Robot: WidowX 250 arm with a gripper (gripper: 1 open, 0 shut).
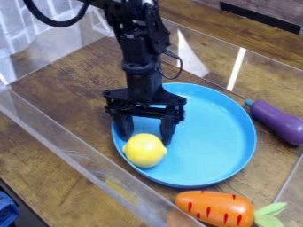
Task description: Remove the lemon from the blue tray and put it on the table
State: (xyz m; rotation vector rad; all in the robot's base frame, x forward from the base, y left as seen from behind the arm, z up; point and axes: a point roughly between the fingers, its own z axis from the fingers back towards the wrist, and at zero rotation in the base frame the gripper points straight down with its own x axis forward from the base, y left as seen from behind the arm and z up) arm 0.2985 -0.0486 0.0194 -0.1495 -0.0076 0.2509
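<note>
My gripper should next move forward over the yellow lemon in the blue tray and close on the lemon's middle (145, 151).
A small yellow lemon (145, 149) lies in the blue tray (219, 133), near its front-left rim. The tray rests on the dark wood table (71, 97). My gripper (143, 131) points straight down over the tray's left part, just behind the lemon. It is open, its black fingers (169, 128) spread wide and low over the tray, with nothing between them. The lemon sits just in front of the fingertips; whether they touch it I cannot tell.
A purple eggplant (278, 121) lies on the table right of the tray. An orange carrot (218, 208) lies at the front right. Clear acrylic walls (53, 151) border the table along the front left and back.
</note>
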